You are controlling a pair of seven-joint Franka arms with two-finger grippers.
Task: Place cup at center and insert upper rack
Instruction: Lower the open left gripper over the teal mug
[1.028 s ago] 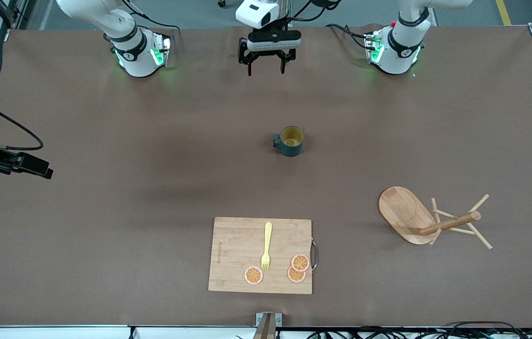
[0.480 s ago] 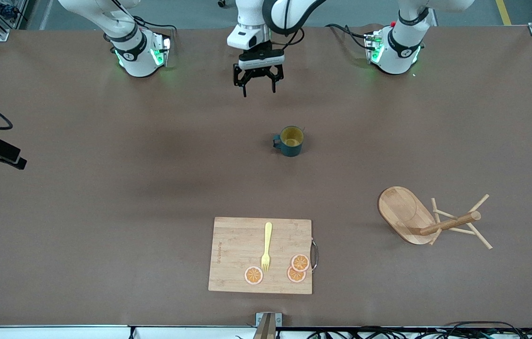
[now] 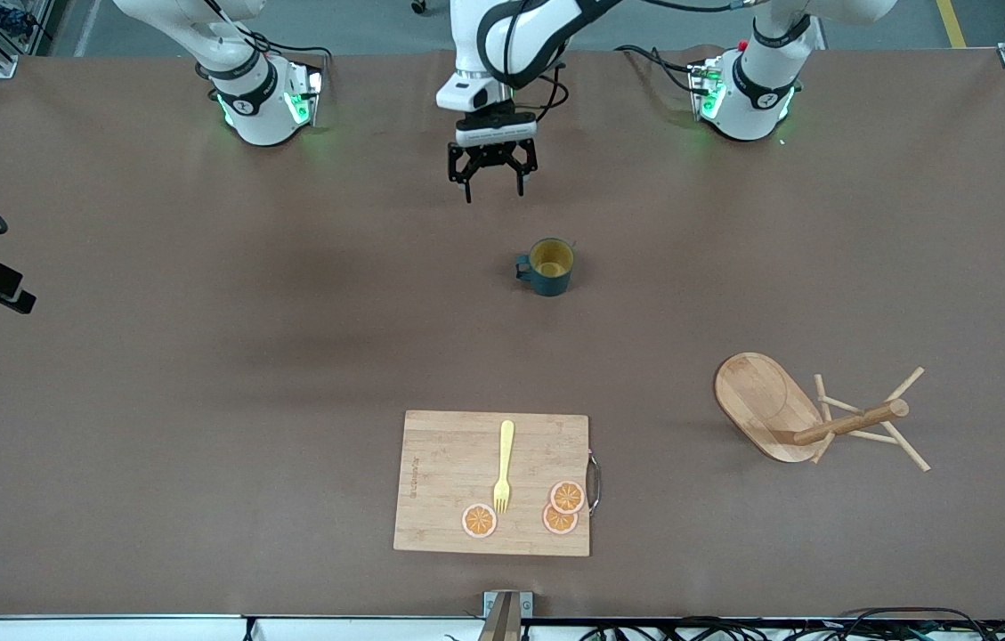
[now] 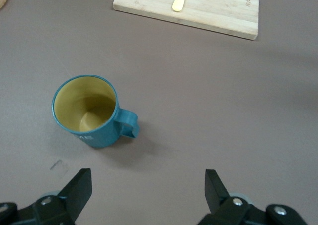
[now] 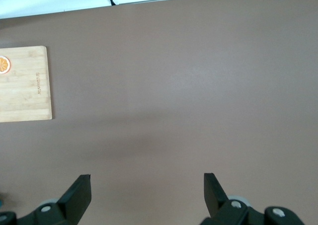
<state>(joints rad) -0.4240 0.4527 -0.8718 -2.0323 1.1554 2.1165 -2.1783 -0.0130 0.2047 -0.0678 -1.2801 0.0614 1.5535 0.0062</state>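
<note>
My left gripper needs to head over to the dark teal cup next, and there it will close on the outer side of the cup's handle (image 3: 521, 268) (image 4: 132, 125).
The dark teal cup (image 3: 549, 266) with a yellow inside stands upright near the table's middle; its handle points toward the right arm's end. In the left wrist view the cup (image 4: 89, 111) lies just ahead of the fingers. My left gripper (image 3: 494, 191) is open and empty in the air, over the table between the cup and the bases; it also shows in its wrist view (image 4: 147, 178). The upper rack (image 3: 822, 418) stands upright on its base toward the left arm's end. My right gripper (image 5: 147, 183) is open and empty over bare table at the right arm's end.
A wooden cutting board (image 3: 491, 482) lies near the front edge, nearer the camera than the cup. It carries a yellow fork (image 3: 503, 466) and three orange slices (image 3: 479, 520). The board's corner shows in the right wrist view (image 5: 25, 83).
My left gripper has come down and moved from beside the bases toward the cup. The right arm has drawn back toward the table's end. The cup and rack have not moved.
</note>
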